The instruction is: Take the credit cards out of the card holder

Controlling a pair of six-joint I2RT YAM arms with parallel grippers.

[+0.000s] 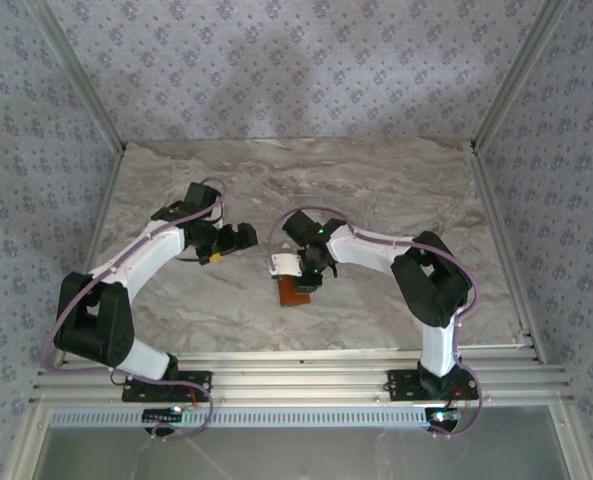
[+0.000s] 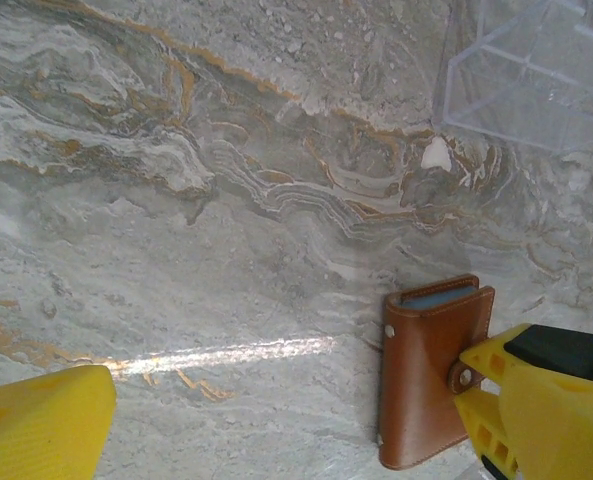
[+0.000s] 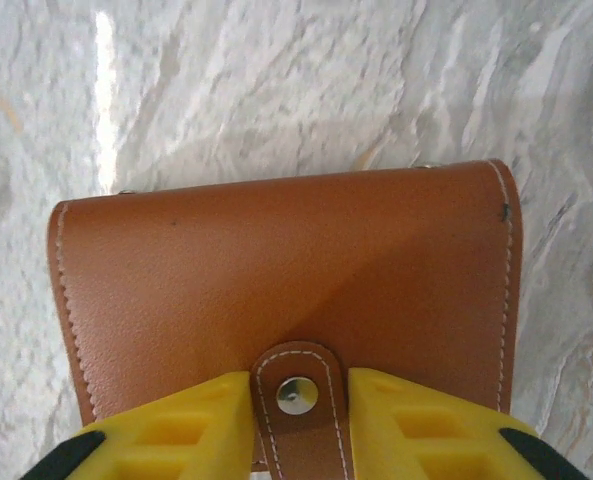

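Observation:
The right gripper holds the strap's side edges; it should open, turn, then pinch the strap's flat sides [image 3: 311,445] to draw the card holder open.
The card holder [image 3: 276,270], a small brown leather wallet, lies closed and flat on the marble table [image 1: 376,190]. Its strap tab [image 3: 296,400] with a metal snap sits between my right gripper's [image 3: 298,400] yellow fingers, which press on both sides of it. The left wrist view shows the same grip on the card holder [image 2: 426,370] from the side, and a grey-blue edge [image 2: 438,296] at its far end. The credit cards are mostly hidden inside. My left gripper [image 1: 238,240] hangs wide open to the left of the holder, one yellow finger [image 2: 36,425] low in its own view, nothing between the jaws.
A clear plastic stand [image 2: 536,70] stands on the table beyond the card holder. Patterned walls and aluminium posts [image 1: 501,90] close in the table at the back and sides. Bare marble lies to the left of the holder.

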